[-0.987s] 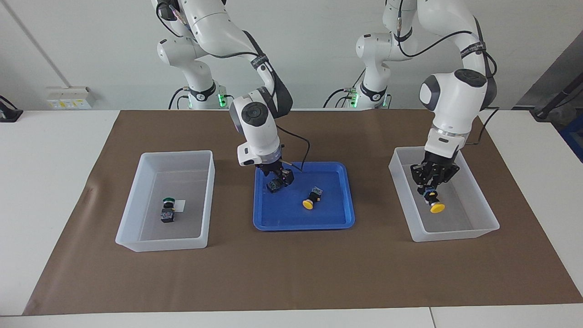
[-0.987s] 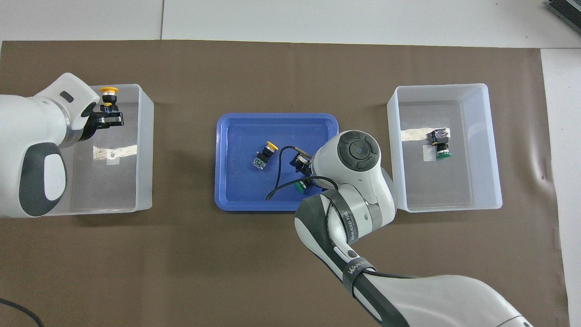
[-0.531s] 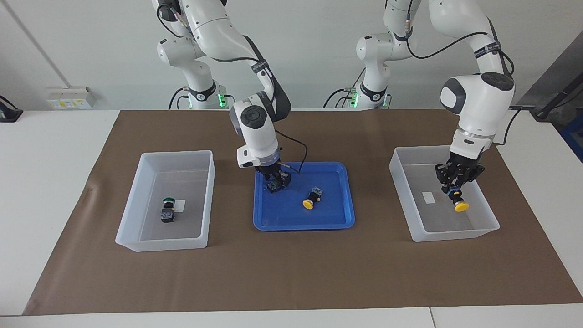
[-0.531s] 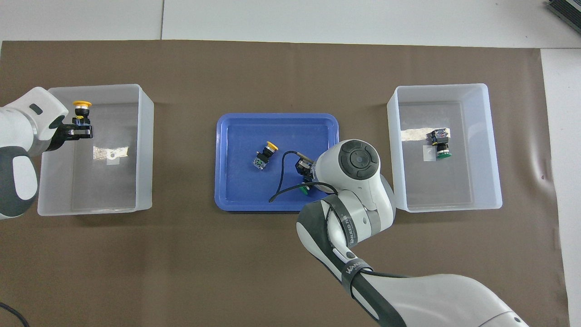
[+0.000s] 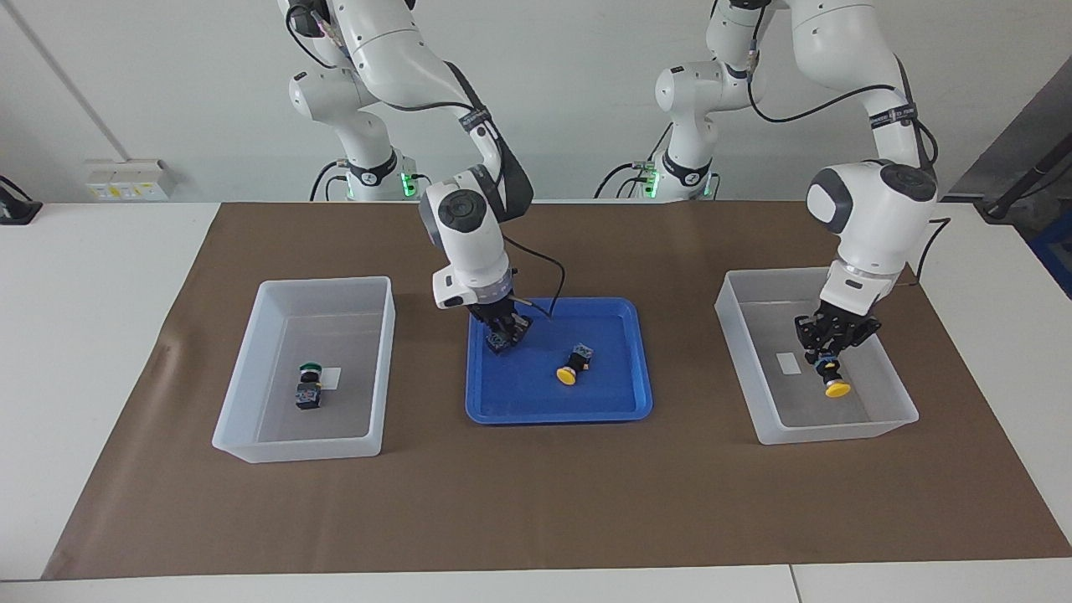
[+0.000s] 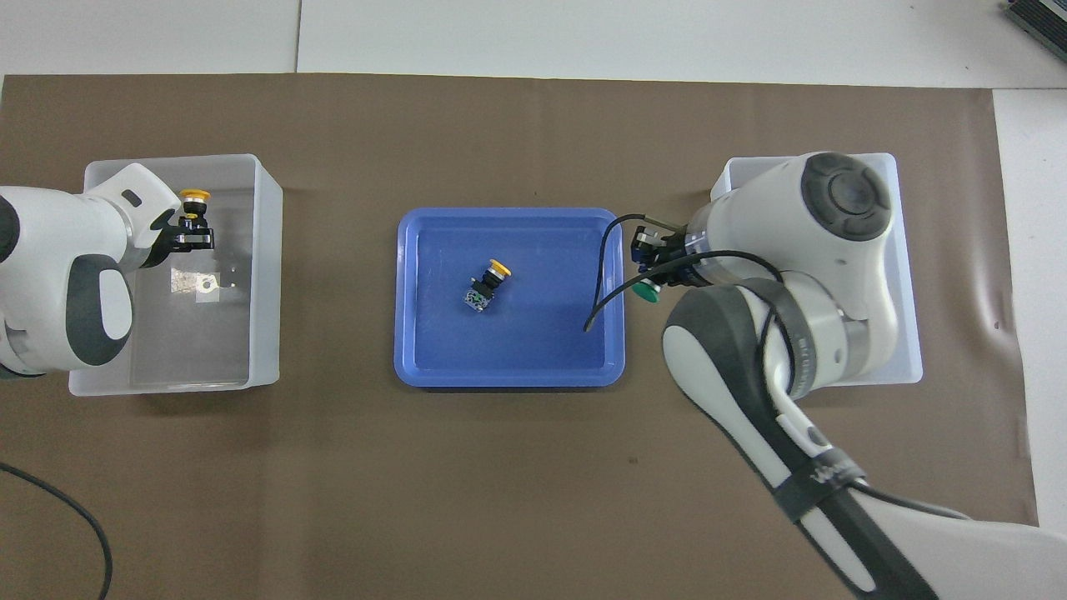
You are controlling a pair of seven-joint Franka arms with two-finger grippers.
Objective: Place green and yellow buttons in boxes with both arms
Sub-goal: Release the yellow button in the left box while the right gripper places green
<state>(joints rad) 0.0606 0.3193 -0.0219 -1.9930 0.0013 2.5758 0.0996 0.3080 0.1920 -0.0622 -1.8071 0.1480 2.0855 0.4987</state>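
Observation:
The robot's right gripper needs to release the green button next to the second green button, in the box's side (image 6: 787, 314) that faces the blue tray.
My left gripper (image 5: 829, 358) (image 6: 190, 239) is shut on a yellow button (image 5: 835, 388) (image 6: 195, 197) and holds it low inside the box (image 5: 737, 335) (image 6: 267, 250) at the left arm's end. My right gripper (image 5: 502, 331) (image 6: 648, 268) is shut on a green button (image 5: 501, 341) (image 6: 646, 291). The facing view shows it low in the blue tray (image 5: 553, 410) (image 6: 500, 367). The overhead view shows it over the tray's rim toward the right arm's end. A second yellow button (image 5: 574, 366) (image 6: 488, 285) lies in the tray. A second green button (image 5: 310, 387) lies in the other box (image 5: 327, 285) (image 6: 913, 333).
A brown mat (image 5: 536, 502) (image 6: 500, 483) covers the table under the tray and both boxes. Each box has a small white label (image 5: 787, 363) (image 6: 204, 285) on its floor. In the overhead view the right arm hides most of the box at its end.
My left gripper swung toward the box's outer wall, then back inward and lower, still holding the yellow button. In the overhead view my right gripper has carried the green button toward the right arm's box.

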